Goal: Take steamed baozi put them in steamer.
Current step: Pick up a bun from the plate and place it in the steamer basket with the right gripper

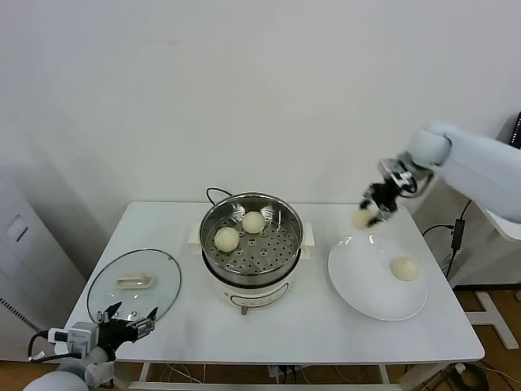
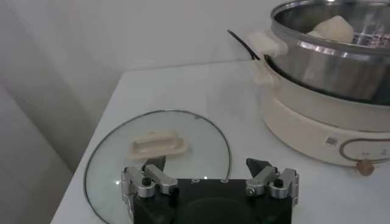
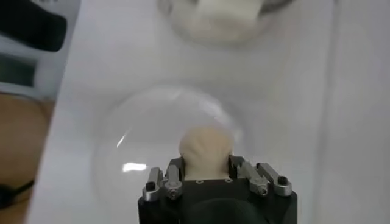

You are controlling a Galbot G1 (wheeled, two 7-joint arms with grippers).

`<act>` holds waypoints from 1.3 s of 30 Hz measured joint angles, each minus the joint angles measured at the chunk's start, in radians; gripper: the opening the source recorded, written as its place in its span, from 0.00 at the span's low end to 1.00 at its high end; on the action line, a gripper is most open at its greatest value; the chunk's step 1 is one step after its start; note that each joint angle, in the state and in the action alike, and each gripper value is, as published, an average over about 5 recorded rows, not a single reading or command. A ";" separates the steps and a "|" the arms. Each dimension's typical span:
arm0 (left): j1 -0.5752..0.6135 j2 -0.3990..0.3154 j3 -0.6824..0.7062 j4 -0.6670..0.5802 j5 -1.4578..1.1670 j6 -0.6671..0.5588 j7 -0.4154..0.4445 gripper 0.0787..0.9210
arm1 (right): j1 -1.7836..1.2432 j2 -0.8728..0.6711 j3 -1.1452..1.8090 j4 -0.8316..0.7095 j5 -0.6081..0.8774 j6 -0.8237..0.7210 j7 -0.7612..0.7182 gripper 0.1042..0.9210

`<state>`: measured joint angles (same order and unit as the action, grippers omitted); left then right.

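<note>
I need to let go of the baozi with my right gripper on the bare front part of the steamer's bottom (image 1: 250, 261), nearest the cooker's dial.
The shiny steel steamer (image 1: 281, 213) stands on its cream cooker base mid-table, with two baozi inside, one (image 1: 227, 239) at its left and one (image 1: 254, 221) toward the back. A third baozi (image 1: 404, 268) lies on the white plate (image 1: 366, 293) at the right. My right gripper (image 1: 368, 211) is shut on a fourth baozi (image 1: 362, 217) and holds it in the air above the plate's far left rim; in the right wrist view the baozi (image 3: 206, 150) sits between the fingers. My left gripper (image 1: 128, 318) is open and empty, parked at the table's front left corner.
The round glass lid (image 1: 134, 284) with cream handle lies flat on the table left of the steamer, just ahead of my left gripper (image 2: 208, 175). A black cord (image 1: 213, 194) runs behind the cooker. The white wall is close behind the table.
</note>
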<state>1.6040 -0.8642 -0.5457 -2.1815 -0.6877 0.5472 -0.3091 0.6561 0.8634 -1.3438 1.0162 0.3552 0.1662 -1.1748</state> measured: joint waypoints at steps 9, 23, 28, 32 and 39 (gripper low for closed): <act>0.004 0.005 0.005 0.003 0.000 -0.001 0.002 0.88 | -0.010 0.189 0.077 -0.017 -0.065 0.204 0.040 0.42; 0.006 0.009 0.009 0.004 -0.001 -0.001 0.002 0.88 | -0.081 0.335 0.142 0.091 -0.241 0.507 0.060 0.42; 0.006 0.008 0.011 0.003 -0.001 -0.002 0.002 0.88 | -0.106 0.361 0.161 0.127 -0.311 0.580 0.054 0.42; 0.008 0.008 0.010 0.003 -0.001 -0.003 0.002 0.88 | -0.130 0.380 0.176 0.142 -0.368 0.618 0.047 0.42; 0.008 0.009 0.007 0.003 -0.001 -0.005 0.002 0.88 | -0.172 0.389 0.195 0.166 -0.452 0.656 0.039 0.42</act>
<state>1.6123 -0.8556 -0.5386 -2.1787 -0.6882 0.5423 -0.3073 0.4841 1.2524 -1.1489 1.1822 -0.0966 0.8220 -1.1357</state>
